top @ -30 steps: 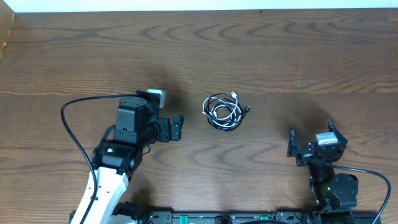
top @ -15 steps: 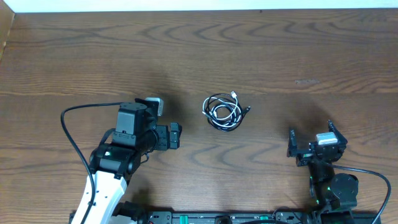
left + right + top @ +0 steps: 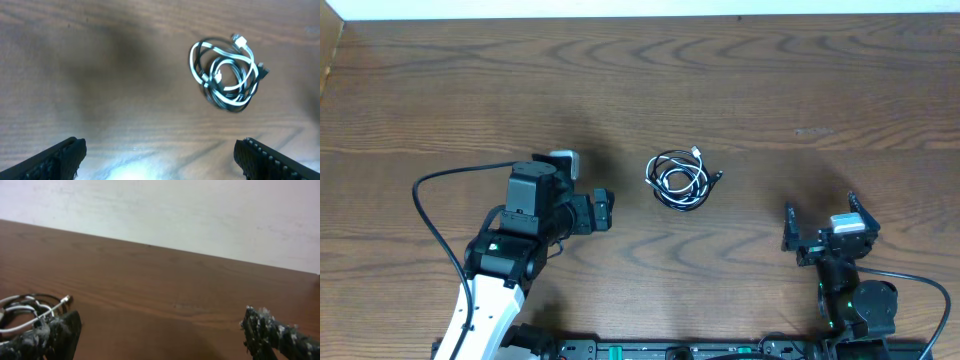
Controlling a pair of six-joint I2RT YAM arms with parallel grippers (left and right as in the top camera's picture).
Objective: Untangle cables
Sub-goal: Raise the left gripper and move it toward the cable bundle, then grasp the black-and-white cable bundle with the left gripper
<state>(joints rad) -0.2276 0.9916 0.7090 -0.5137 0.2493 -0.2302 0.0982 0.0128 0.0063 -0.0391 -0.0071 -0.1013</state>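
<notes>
The robot's left gripper will next close on the side of the cables' tangled bundle (image 3: 660, 185) (image 3: 211, 82) facing it, across from the black cable's plug.
The cables (image 3: 680, 182), one white and one black, lie coiled together in a small tangled bundle near the middle of the table. My left gripper (image 3: 592, 212) hangs open to their left, a short gap away, with nothing between its fingers. In the left wrist view the bundle (image 3: 215, 80) sits at the upper right, well ahead of the open left gripper (image 3: 160, 150). My right gripper (image 3: 822, 222) stands open at the near right, away from the cables. The right wrist view shows the bundle (image 3: 59, 302) at the far left, behind the left finger of the right gripper (image 3: 160, 325).
A thick black wire (image 3: 440, 215) loops out from the left arm at the near left. A pale wall (image 3: 165, 215) runs along the table's far edge. The wooden table (image 3: 770, 80) stretches away to the back.
The left arm has shifted slightly, its gripper staying open to the left of the bundle. The cables and the right arm have not moved.
</notes>
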